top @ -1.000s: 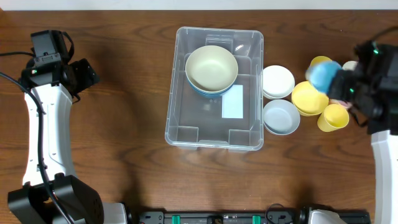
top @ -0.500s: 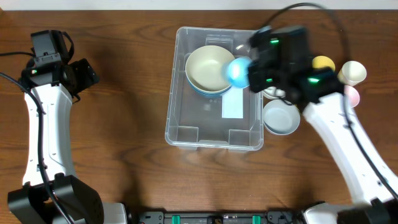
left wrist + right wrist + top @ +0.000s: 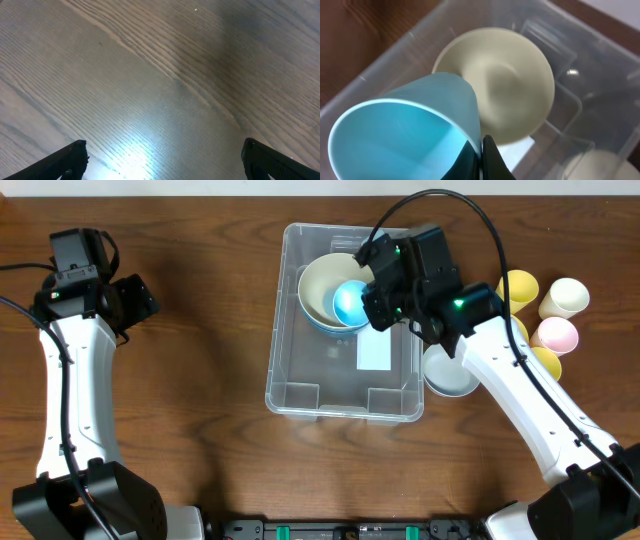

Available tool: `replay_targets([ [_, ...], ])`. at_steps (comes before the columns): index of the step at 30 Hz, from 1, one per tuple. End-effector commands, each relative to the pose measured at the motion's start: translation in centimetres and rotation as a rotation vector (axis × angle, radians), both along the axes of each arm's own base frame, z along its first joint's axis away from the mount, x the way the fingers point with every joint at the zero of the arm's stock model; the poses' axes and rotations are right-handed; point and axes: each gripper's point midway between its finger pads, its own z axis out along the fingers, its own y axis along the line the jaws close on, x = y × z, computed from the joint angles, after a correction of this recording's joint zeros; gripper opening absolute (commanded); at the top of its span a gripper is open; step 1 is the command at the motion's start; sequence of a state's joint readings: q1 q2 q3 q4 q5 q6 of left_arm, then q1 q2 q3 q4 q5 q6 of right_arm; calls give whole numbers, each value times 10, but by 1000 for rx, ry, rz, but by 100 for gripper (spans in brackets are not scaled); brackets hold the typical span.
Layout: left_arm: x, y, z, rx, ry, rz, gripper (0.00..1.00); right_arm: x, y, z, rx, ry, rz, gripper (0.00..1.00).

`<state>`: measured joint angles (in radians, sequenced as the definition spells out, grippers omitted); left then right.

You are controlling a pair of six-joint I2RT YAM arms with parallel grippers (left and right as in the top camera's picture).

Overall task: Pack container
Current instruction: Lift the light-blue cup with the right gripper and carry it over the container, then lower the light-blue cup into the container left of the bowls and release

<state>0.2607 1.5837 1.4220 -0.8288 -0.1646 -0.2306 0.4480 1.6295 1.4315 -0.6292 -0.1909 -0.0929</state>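
Next, I put the light blue cup with my right gripper inside the container's side (image 3: 299, 350) that faces my left gripper, in front of the bowls.
The clear plastic container (image 3: 290, 385) sits mid-table with a white label (image 3: 374, 346) on its base. A cream bowl (image 3: 322, 288) rests inside it on a blue bowl, toward the far end. My right gripper (image 3: 372, 298) is shut on the rim of a light blue cup (image 3: 349, 302) and holds it over the cream bowl. In the right wrist view the fingers (image 3: 481, 157) pinch the cup wall (image 3: 405, 130), with the cream bowl (image 3: 505, 85) beyond. My left gripper (image 3: 160, 160) is open and empty over bare wood, far left of the container.
Right of the container lie a white bowl (image 3: 452, 375) partly under my right arm, two yellow cups (image 3: 519, 284), a cream cup (image 3: 565, 296) and a pink cup (image 3: 555, 335). The left arm (image 3: 70, 350) runs down the left side.
My right arm has carried the blue cup left from the cup cluster at the right to over the cream bowl in the container. The left arm has not moved.
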Motion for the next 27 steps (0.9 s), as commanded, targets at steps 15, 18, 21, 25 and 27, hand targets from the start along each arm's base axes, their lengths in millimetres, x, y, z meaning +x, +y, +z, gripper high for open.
replay_targets([
  [15,2,4,18,27,-41,1,98,-45,50,5,52,48,219,1],
  [18,2,4,18,27,-42,1,98,-57,52,-2,28,81,243,1],
  [21,2,4,18,27,-42,1,98,-64,52,-8,-6,102,250,1],
  [25,2,4,18,27,-42,1,98,-69,46,-22,-52,132,234,1],
  [27,2,4,18,27,-42,1,98,-72,41,-31,-74,151,225,1],
])
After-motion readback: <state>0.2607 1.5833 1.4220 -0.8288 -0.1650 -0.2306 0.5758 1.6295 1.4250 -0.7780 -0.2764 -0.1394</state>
